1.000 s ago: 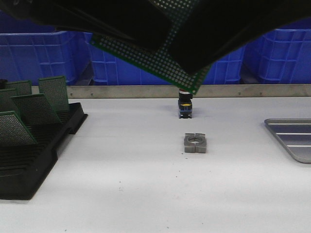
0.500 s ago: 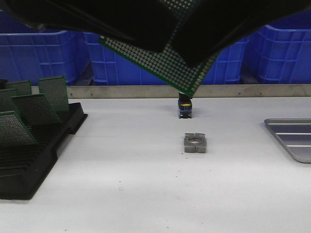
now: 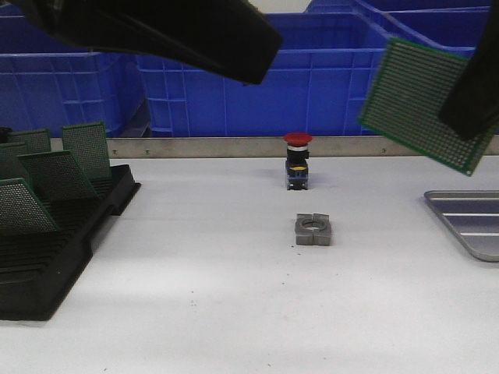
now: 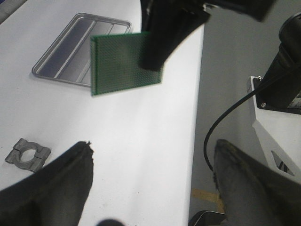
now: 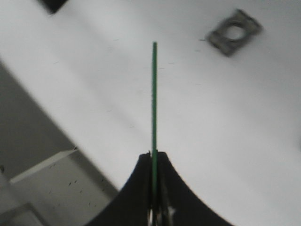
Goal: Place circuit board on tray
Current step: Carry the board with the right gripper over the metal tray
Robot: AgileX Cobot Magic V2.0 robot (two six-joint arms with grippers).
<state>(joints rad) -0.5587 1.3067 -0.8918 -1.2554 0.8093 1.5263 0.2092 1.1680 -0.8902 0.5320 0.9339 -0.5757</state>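
I need to use my right gripper to lay the green circuit board down flat across the silver-grey tray's lined bottom [image 3: 491,219], inside the tray's raised rim.
My right gripper [image 5: 154,153] is shut on a green perforated circuit board [image 3: 425,104] and holds it tilted in the air at the right, above and left of the silver-grey tray [image 3: 468,222]. The right wrist view shows the board edge-on [image 5: 154,94] between the closed fingers. The left wrist view shows the board [image 4: 120,63] in the right gripper's fingers near the tray [image 4: 77,52]. My left gripper [image 4: 150,174] is open and empty, high over the table; its arm [image 3: 156,31] crosses the top left of the front view.
A black slotted rack [image 3: 47,234] with several green boards stands at the left. A grey metal clamp block [image 3: 313,229] lies mid-table, with a red emergency button [image 3: 297,160] behind it. Blue crates [image 3: 312,78] line the back. The table's edge [image 4: 196,117] is near.
The right gripper has carried the board from the top middle to the right, towards the tray. The left arm has stayed at the top left; the board's move has uncovered the red button.
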